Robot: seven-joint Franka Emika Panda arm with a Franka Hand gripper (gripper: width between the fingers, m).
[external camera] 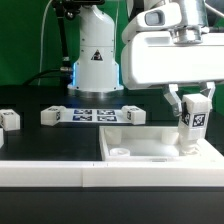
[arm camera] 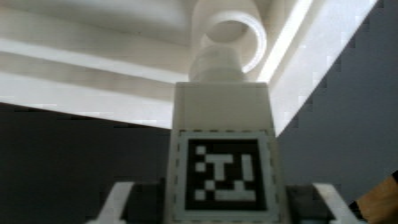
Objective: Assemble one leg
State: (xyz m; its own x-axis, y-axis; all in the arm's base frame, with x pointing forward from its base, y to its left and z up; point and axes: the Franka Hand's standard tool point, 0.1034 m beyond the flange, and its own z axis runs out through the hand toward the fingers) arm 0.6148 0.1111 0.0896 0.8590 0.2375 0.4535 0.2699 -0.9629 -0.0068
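Note:
My gripper will let go of the leg, standing in the round socket at the corner of the white piece (external camera: 181, 144) (arm camera: 224, 36).
My gripper (external camera: 191, 104) is shut on the leg (external camera: 192, 125), a small white post with a black-and-white tag, and holds it by its upper part, slightly tilted. The leg's lower end rests at the right corner of the large flat white piece with pockets (external camera: 130, 136). In the wrist view the leg (arm camera: 222, 150) fills the middle between my fingers (arm camera: 125, 205). Its far end meets a round socket (arm camera: 235, 35) in the white piece (arm camera: 89, 70).
The marker board (external camera: 92, 115) lies behind the white piece, in front of the robot base (external camera: 95, 60). Another leg (external camera: 10, 120) lies at the exterior view's far left. A long white bar (external camera: 50, 172) runs along the front.

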